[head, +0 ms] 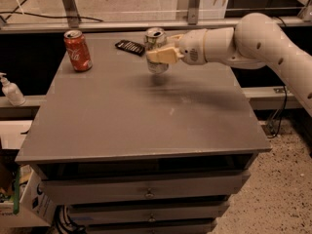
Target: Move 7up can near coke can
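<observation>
Next, my gripper sets the 7up can down on the bare grey table (95,74) right up against the coke can's drawer-facing side.
The 7up can (156,39), pale green and silver with a silver top, is held upright in my gripper (161,53) just above the table's far middle. The gripper reaches in from the right on the white arm and is shut on the can; one cream finger (163,56) lies across its front. The coke can (78,51), red with white script, stands upright at the table's far left, well apart from the 7up can.
A small black flat object (129,46) lies on the grey table (146,126) between the two cans, near the far edge. A white pump bottle (10,89) stands on a ledge left of the table. Drawers sit below the tabletop.
</observation>
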{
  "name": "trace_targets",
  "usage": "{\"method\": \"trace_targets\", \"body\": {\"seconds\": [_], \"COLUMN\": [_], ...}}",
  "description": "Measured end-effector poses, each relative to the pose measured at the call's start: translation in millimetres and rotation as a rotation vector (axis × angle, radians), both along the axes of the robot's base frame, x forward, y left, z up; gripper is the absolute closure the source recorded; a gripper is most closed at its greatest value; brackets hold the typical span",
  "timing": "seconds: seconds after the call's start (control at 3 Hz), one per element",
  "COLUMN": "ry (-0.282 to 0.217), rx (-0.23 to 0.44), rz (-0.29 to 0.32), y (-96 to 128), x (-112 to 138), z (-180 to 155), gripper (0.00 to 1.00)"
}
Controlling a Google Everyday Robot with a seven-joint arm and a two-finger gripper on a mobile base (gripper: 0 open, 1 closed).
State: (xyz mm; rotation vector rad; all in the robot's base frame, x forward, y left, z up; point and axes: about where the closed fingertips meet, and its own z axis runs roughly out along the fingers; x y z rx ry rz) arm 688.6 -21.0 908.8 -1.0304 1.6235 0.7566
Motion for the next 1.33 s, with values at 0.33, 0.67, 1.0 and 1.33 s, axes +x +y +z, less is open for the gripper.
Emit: {"method": "trace_targets", "body": {"seconds": [0.33,0.67,1.0,1.33], "ry": [-0.021,-0.030,-0.028,-0.008], "rx": [-0.072,-0.105,-0.117,-0.097], "rz": [0.079,0.124,0.139,0.128], "y": [48,87,118,143], "x": [-16,-21,-11,10], "z": [10,9,2,-2], "gripper": [1.00,1.00,1.00,1.00]}}
